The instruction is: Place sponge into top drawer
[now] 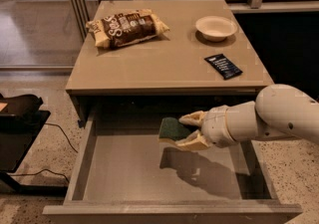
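Observation:
Next, the gripper releases the sponge on the back half of the grey drawer's bottom (176,145), halfway between the sides.
The sponge (172,128), dark green on top with a pale base, is held between the cream fingers (192,117) of my gripper (185,131). The gripper reaches in from the right on a white arm and hangs over the middle of the open top drawer (124,170), a little above its grey flat bottom. Its shadow falls on the drawer floor just below. The gripper is shut on the sponge.
The table top (164,58) behind the drawer carries a brown snack bag (127,27) at back left, a white bowl (216,27) at back right and a flat dark blue packet (223,65) near the right front. A black stand (20,118) is at left.

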You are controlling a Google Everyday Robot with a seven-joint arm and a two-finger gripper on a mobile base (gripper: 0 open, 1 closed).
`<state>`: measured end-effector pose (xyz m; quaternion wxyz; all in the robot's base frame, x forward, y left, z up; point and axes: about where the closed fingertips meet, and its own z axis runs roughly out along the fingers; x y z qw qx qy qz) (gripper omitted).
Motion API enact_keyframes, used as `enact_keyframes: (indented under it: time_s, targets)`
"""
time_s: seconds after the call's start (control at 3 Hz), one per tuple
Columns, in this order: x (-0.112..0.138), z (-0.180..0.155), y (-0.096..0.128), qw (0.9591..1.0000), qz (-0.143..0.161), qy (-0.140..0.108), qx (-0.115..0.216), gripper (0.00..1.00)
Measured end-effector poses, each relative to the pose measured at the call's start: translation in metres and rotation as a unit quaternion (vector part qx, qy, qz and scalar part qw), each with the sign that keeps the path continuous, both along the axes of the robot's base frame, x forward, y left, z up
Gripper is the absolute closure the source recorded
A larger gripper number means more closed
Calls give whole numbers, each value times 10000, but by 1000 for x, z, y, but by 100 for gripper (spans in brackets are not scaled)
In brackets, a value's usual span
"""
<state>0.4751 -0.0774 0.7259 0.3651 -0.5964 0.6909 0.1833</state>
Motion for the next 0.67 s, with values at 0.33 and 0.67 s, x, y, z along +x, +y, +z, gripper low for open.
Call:
enact_keyframes:
  time_s: [0.33,0.67]
  targets:
    - [11,-34,2,9997,-77,237,58,100]
    - [17,-61,-2,9991,-236,338,135,100]
